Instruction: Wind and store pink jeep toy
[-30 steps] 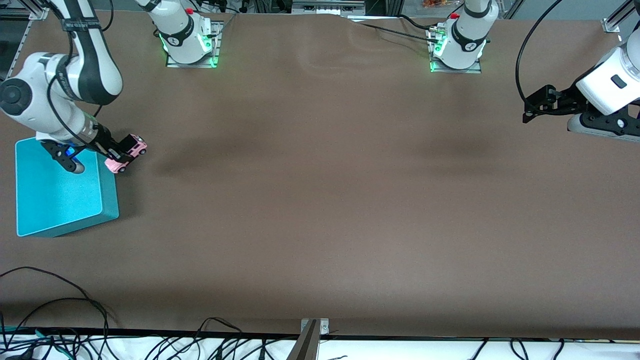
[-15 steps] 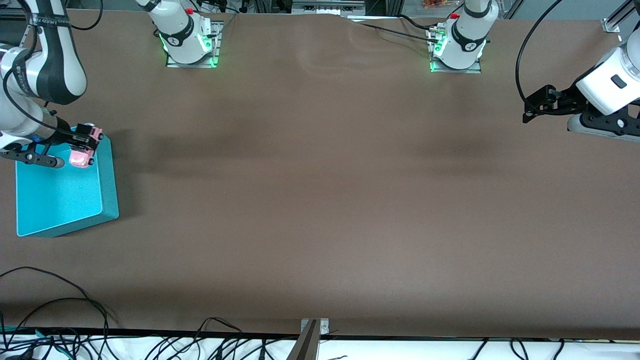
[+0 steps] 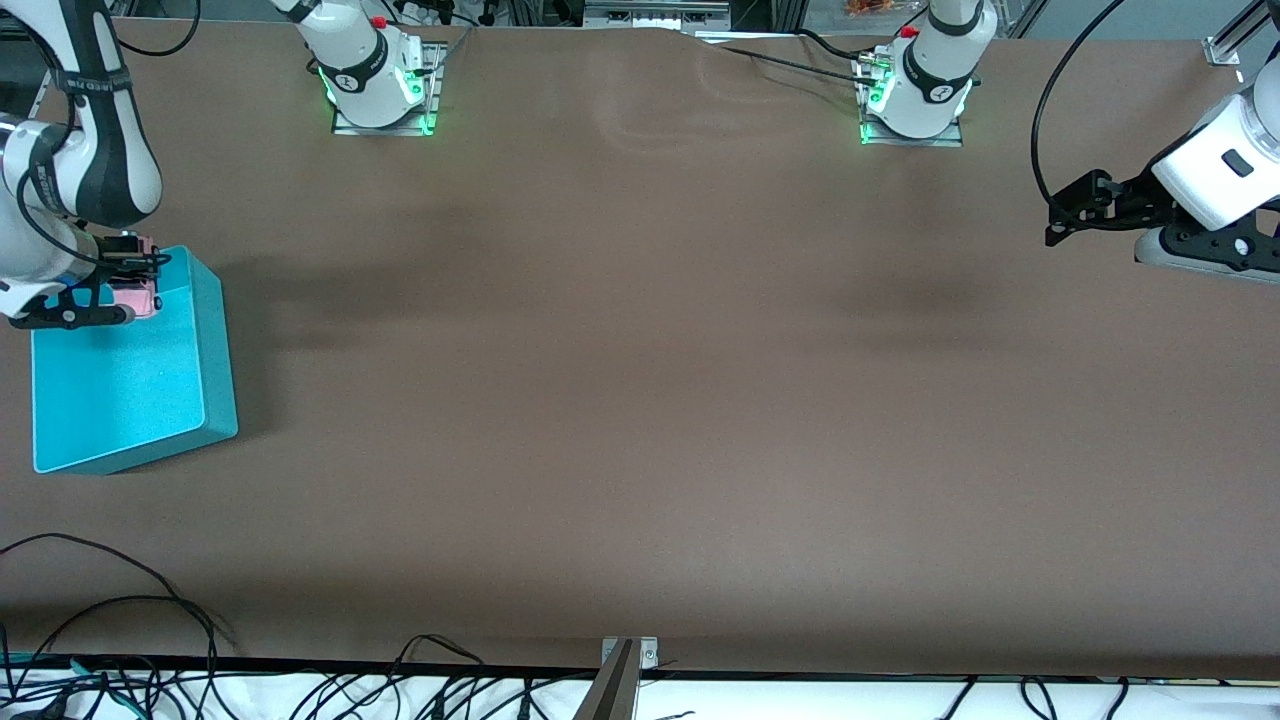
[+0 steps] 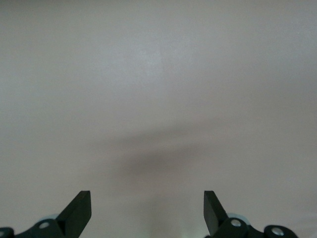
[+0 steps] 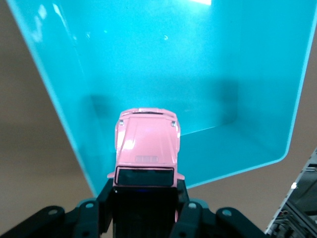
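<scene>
Next, I let go of the pink jeep toy with my right gripper on the turquoise bin's bottom (image 3: 155,335) (image 5: 162,84), near the bin's side closest to the robot bases.
The pink jeep toy (image 3: 135,295) (image 5: 147,146) hangs in the air over the turquoise bin (image 3: 120,400), above the part of it closest to the robot bases. My right gripper (image 3: 122,280) (image 5: 144,198) is shut on the toy's black rear section, its pink hood pointing down into the bin (image 5: 198,64). My left gripper (image 3: 1062,215) (image 4: 147,210) waits up in the air at the left arm's end of the table, open, with nothing between its fingers.
Black cables (image 3: 120,640) lie along the table edge closest to the front camera. A metal bracket (image 3: 625,665) sits at the middle of that edge. Both arm bases (image 3: 375,85) (image 3: 915,95) stand at the farthest edge.
My right gripper has carried the jeep from the air beside the bin to a spot over the bin's inside. The left arm has not moved.
</scene>
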You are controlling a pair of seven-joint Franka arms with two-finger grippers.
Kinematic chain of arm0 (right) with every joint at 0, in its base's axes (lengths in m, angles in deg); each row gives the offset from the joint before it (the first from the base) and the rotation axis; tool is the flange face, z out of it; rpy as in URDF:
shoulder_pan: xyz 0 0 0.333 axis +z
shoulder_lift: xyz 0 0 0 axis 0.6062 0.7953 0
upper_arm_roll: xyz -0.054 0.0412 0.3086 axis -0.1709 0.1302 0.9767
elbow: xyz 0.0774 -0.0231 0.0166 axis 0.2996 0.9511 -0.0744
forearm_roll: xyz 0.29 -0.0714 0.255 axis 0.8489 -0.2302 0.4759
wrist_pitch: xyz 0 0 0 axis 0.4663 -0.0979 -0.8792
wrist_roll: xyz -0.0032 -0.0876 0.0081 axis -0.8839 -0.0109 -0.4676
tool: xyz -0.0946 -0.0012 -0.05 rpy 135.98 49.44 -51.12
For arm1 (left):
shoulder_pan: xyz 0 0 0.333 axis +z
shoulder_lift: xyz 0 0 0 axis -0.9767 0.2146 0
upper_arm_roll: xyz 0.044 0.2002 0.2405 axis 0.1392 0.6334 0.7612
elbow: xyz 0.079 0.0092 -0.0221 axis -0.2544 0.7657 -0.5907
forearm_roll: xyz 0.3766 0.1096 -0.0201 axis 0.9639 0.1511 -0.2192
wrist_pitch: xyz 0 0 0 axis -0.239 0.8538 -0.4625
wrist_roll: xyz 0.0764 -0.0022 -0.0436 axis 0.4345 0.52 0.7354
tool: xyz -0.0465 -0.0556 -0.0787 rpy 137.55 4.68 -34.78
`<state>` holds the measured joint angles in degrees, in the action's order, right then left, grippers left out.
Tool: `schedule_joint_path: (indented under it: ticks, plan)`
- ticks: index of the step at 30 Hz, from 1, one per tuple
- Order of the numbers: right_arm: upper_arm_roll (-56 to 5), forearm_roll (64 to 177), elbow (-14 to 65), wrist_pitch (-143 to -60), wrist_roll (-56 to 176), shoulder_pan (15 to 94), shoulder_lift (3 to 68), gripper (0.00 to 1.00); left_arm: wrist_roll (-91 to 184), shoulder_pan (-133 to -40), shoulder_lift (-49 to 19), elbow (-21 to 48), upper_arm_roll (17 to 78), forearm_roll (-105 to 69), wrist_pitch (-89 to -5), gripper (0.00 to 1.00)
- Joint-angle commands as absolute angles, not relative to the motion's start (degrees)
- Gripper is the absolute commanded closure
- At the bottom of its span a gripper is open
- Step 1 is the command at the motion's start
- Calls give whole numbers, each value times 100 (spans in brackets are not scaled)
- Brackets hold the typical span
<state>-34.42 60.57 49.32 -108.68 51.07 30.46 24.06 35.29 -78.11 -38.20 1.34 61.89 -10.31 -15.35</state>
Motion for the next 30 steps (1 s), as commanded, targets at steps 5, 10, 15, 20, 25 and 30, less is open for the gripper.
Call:
schedule_joint_path:
  ticks: [5,10,15,20,25,30]
  plan:
    - [-3503,5940,4391,-11554,5036,2598,3182,100,3512,-7796,-3736,-70,6193,-1125,-1446,0]
    - [-3503,6255,4190,-11766,5132,2536,3455,100,3512,-7787,-3736,-70,6193,-1125,-1446,0]
    - [-3476,6572,4031,-11792,5308,2545,3631,100,3512,-7787,-3736,-70,6193,-1125,-1446,0]
    - [-3433,6599,4075,-11941,5615,2545,3701,100,3512,-7787,-3736,-70,6193,-1125,-1446,0]
    - [-3380,6599,4092,-12011,5721,2545,3868,100,3512,-7787,-3736,-70,6193,-1125,-1446,0]
    - [-3380,6625,4215,-12389,5721,2545,4097,100,3512,-7787,-3736,-70,6193,-1125,-1446,0]
